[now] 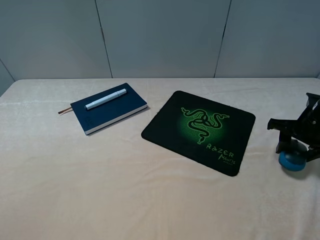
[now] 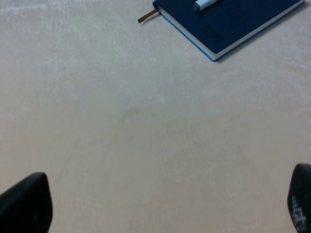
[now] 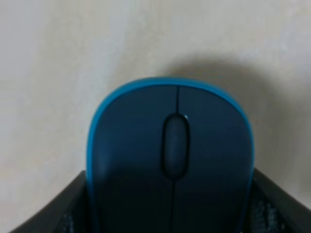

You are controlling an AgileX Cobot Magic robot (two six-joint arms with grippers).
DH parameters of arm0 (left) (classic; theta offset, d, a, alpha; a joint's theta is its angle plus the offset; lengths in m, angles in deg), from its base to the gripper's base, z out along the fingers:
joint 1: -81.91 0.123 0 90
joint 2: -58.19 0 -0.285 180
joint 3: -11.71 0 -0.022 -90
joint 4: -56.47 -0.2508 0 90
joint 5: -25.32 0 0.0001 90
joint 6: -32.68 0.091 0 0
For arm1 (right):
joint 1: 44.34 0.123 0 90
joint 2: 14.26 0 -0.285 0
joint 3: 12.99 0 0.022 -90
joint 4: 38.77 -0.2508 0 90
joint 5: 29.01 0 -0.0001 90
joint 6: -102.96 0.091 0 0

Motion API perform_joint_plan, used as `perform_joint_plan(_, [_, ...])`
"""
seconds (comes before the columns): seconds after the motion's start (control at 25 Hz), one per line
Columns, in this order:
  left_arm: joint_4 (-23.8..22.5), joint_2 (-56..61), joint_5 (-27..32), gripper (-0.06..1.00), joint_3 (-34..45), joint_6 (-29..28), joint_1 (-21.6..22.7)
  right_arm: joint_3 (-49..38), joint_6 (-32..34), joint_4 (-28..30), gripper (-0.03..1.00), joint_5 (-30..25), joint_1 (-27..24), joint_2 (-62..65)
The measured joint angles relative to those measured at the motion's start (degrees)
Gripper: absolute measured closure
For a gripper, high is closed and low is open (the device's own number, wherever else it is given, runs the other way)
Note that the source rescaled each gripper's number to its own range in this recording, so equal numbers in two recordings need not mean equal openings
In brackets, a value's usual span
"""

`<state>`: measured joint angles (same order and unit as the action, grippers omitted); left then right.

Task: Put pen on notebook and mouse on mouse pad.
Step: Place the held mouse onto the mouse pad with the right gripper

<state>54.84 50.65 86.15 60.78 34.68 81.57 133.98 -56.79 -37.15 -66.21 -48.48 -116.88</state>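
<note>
My right gripper is going to release the teal mouse on the green logo of the black mouse pad [image 1: 213,123], just above the lettering.
The white pen [image 1: 105,99] lies diagonally on top of the navy notebook [image 1: 116,113] at the left back of the table; the pen's end [image 2: 204,4] and the notebook [image 2: 233,24] also show in the left wrist view. The black mouse pad [image 1: 167,127] with its green logo lies bare in the middle. The teal mouse [image 1: 291,161] is held just above the cloth right of the pad. My right gripper [image 1: 295,148] is down over it, and its fingers [image 3: 63,213] press both flanks of the mouse [image 3: 170,155]. My left gripper [image 2: 160,204] stands open over bare cloth.
A cream cloth [image 1: 100,190] covers the whole table. The notebook's brown ribbon bookmark [image 1: 64,111] sticks out toward the left. Grey wall panels [image 1: 160,35] stand behind the table's far edge. The left arm is outside the exterior high view.
</note>
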Motion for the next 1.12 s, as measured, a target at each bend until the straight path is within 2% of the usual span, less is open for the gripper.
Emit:
perform_joint_plan(0.2, [0.00,0.00,0.00,-0.01,0.00,0.00,0.00,0.00,-1.13,-0.71,0.97,-4.09,0.00,5.93])
perform_joint_plan(0.44, [0.00,0.00,0.00,-0.01,0.00,0.00,0.00,0.82,-6.38,-6.70,0.97,-7.90,0.00,7.39])
perform_joint_plan(0.6, [0.00,0.00,0.00,-0.01,0.00,0.00,0.00,3.91,-9.01,-10.37,0.97,-8.99,0.00,7.39])
perform_joint_plan(0.8, [0.00,0.00,0.00,-0.01,0.00,0.00,0.00,8.65,-10.13,-11.90,0.97,-10.75,0.31,7.39])
perform_joint_plan(1.12, [0.00,0.00,0.00,-0.01,0.00,0.00,0.00,16.75,-9.90,-11.78,0.97,-12.28,9.92,4.85])
